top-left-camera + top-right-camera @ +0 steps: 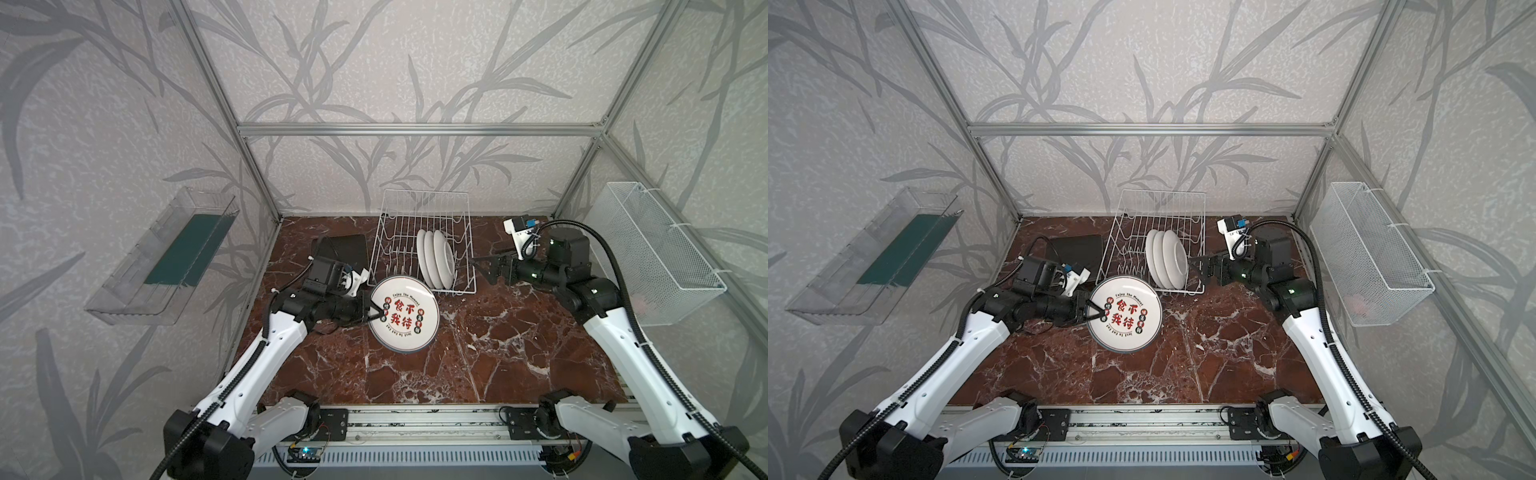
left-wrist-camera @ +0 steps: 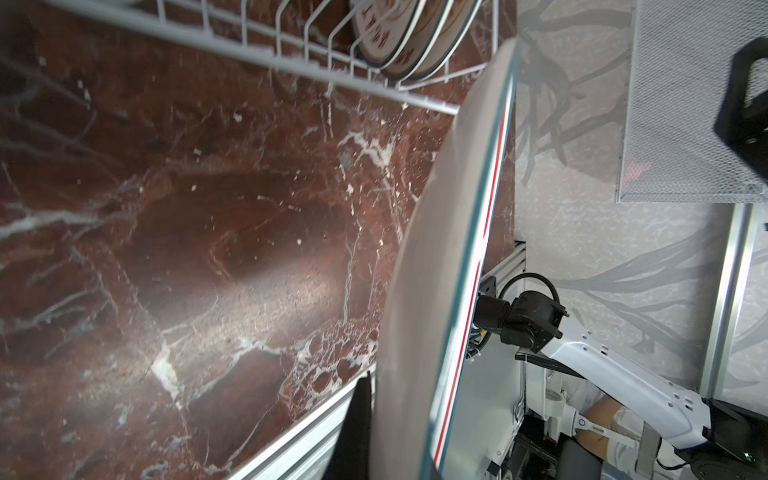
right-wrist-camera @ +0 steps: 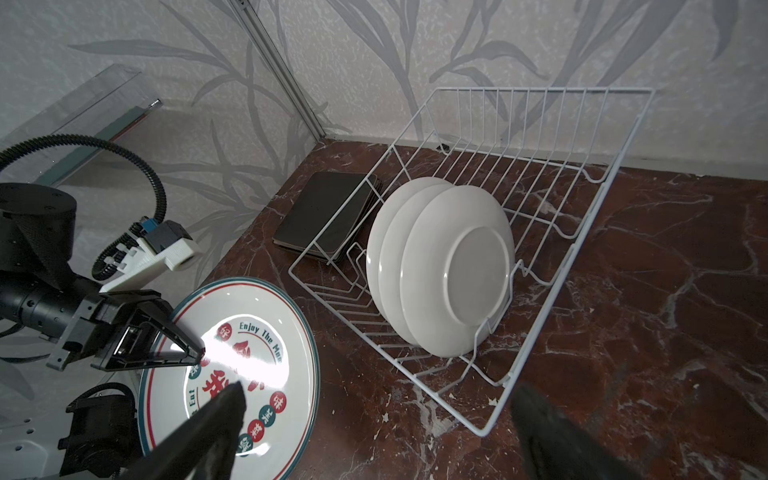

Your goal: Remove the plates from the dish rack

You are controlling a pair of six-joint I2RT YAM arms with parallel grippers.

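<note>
Next, my left gripper sets the round plate free on the marble table (image 1: 408, 344) (image 2: 300, 284) between the dish rack and the aluminium rail.
The white wire dish rack (image 1: 424, 191) (image 3: 540, 89) stands at the back middle of the marble table. Three round white plates (image 1: 436, 259) (image 3: 449, 270) stand upright in it, backs toward my right arm. A stack of black square plates (image 1: 349, 249) (image 3: 324, 216) lies flat on the table just left of the rack. My left gripper (image 1: 376, 313) is shut on the rim of a round plate (image 1: 411, 332) (image 2: 436, 291) with red characters, held face up above the table in front of the rack. My right gripper (image 1: 481, 268) (image 3: 380, 409) is open and empty beside the rack's right side.
A clear plastic tray (image 1: 166, 257) hangs on the left wall. On the right wall hangs a white mesh basket (image 1: 656, 253). An aluminium rail (image 1: 415, 419) runs along the table's front edge, and frame posts stand at the back corners.
</note>
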